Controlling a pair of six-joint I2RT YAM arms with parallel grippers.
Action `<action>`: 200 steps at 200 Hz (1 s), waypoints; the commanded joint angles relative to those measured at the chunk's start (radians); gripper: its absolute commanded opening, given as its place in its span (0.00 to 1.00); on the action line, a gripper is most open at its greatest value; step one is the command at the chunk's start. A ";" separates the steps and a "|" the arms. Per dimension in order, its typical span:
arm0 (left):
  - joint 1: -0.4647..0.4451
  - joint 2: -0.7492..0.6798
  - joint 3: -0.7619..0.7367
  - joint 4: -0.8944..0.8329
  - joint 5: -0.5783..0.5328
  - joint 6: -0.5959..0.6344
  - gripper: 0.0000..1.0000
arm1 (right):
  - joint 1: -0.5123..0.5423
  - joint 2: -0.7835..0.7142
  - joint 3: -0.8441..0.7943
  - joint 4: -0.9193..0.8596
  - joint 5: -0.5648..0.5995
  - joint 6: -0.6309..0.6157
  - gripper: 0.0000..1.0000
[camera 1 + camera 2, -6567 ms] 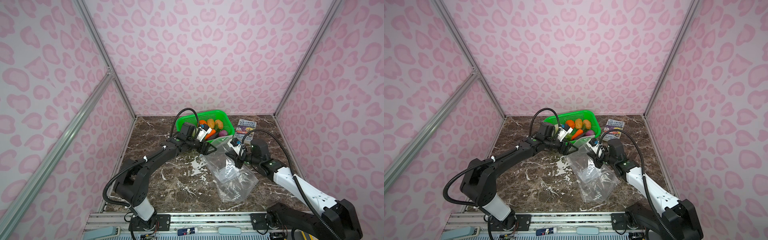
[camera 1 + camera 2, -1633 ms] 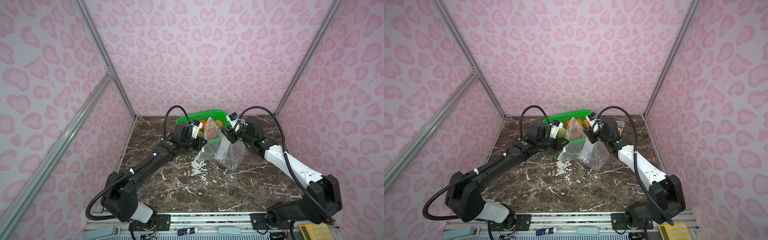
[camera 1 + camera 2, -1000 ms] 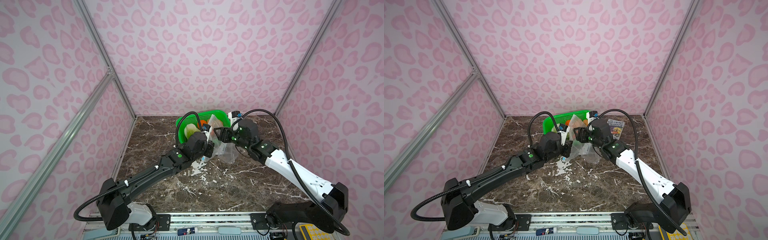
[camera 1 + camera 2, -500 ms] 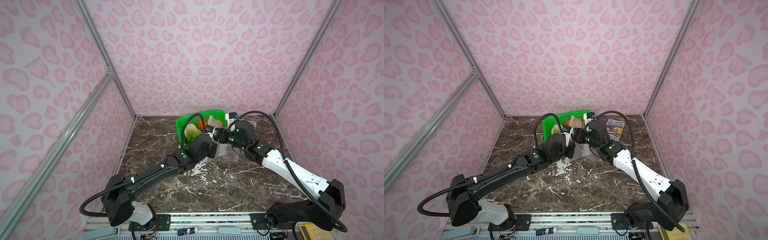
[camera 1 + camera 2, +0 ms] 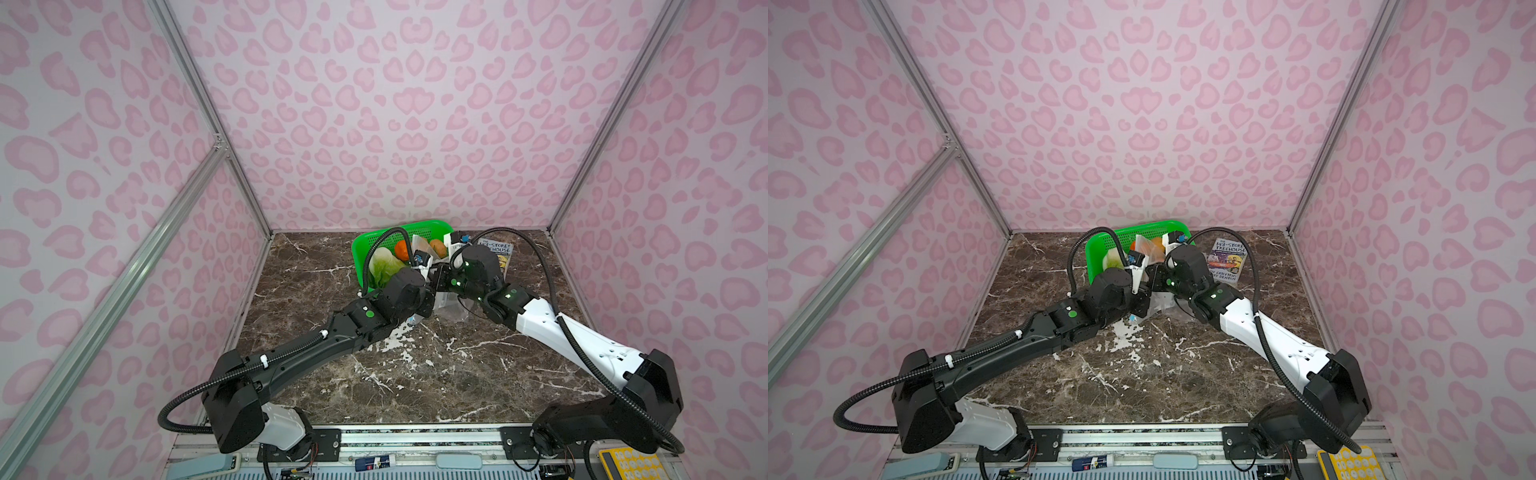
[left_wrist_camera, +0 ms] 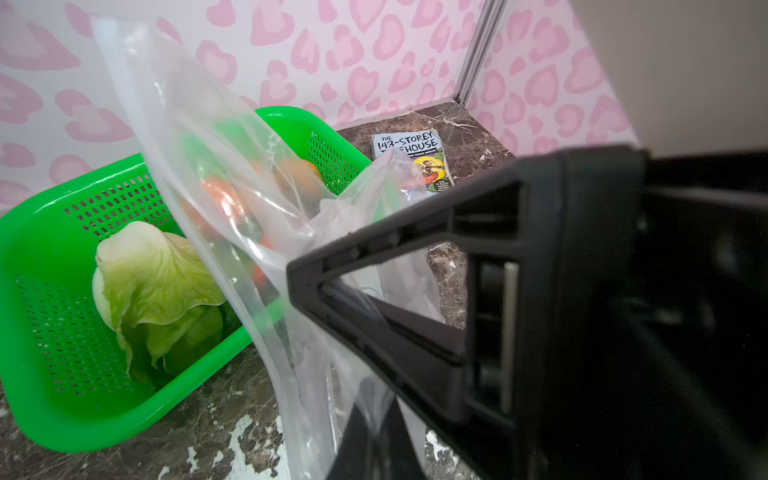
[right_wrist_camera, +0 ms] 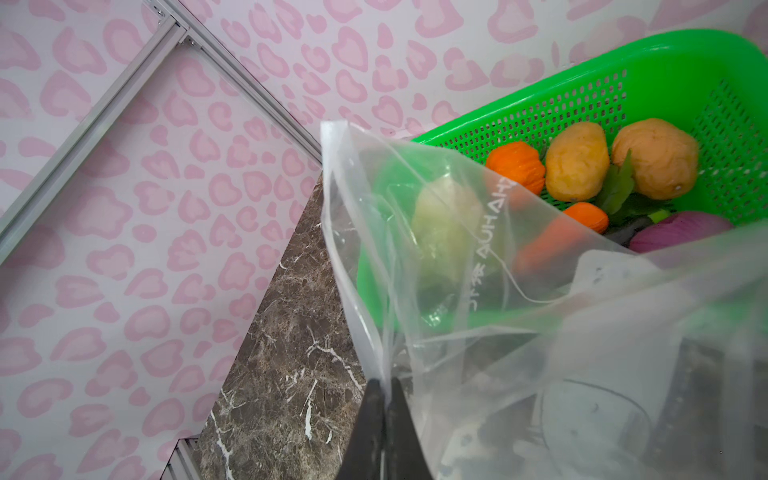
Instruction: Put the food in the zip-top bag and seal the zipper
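My right gripper pinches both sides of the zip-top bag's opening together, so next my left gripper takes one edge (image 7: 349,288) and my right gripper the other.
The clear zip-top bag (image 5: 451,306) (image 5: 1160,303) hangs between both grippers in front of the green basket (image 5: 428,227), with nothing inside it. Its zipper (image 7: 353,257) runs up the edge as a thin strip. My right gripper (image 7: 384,388) (image 5: 440,282) is shut on that edge. My left gripper (image 6: 374,419) (image 5: 430,299) sits close beside it; its fingers show only dimly through the film, so their grip is unclear. The food lies in the basket: cabbage (image 6: 153,282), pumpkin (image 7: 517,166), two potatoes (image 7: 577,160), carrot (image 7: 586,216), purple onion (image 7: 681,232).
A paperback book (image 5: 496,251) (image 5: 1227,259) lies flat to the right of the basket, near the back wall. Pink patterned walls close in the marble table (image 5: 415,374) on three sides. Both arms cross the table's middle towards the basket.
The right gripper stood open beside the bag earlier and has since closed. Both arms stay close together at the basket.
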 commanded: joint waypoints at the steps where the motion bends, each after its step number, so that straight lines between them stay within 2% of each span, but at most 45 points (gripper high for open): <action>1: 0.011 -0.048 -0.025 0.069 0.060 -0.020 0.52 | -0.020 -0.007 -0.013 0.028 -0.005 -0.025 0.00; 10: 0.028 -0.079 -0.053 0.096 0.103 -0.037 0.65 | -0.034 -0.013 -0.022 0.036 -0.025 -0.030 0.00; 20: 0.056 -0.117 -0.089 0.130 0.148 -0.060 0.73 | -0.048 -0.022 -0.034 0.049 -0.048 -0.036 0.00; 46: 0.141 -0.202 -0.147 0.155 0.237 -0.107 0.80 | -0.085 -0.045 -0.072 0.092 -0.117 -0.055 0.00; 81: 0.255 -0.218 -0.188 0.159 0.343 -0.170 0.75 | -0.141 -0.075 -0.107 0.144 -0.275 -0.065 0.00; 115: 0.267 -0.161 -0.172 0.202 0.454 -0.187 0.73 | -0.150 -0.095 -0.119 0.158 -0.370 -0.087 0.00; 159: 0.267 -0.060 -0.128 0.257 0.581 -0.216 0.66 | -0.150 -0.099 -0.133 0.200 -0.405 -0.055 0.00; 200: 0.267 -0.007 -0.105 0.265 0.564 -0.223 0.56 | -0.150 -0.106 -0.136 0.204 -0.417 -0.058 0.00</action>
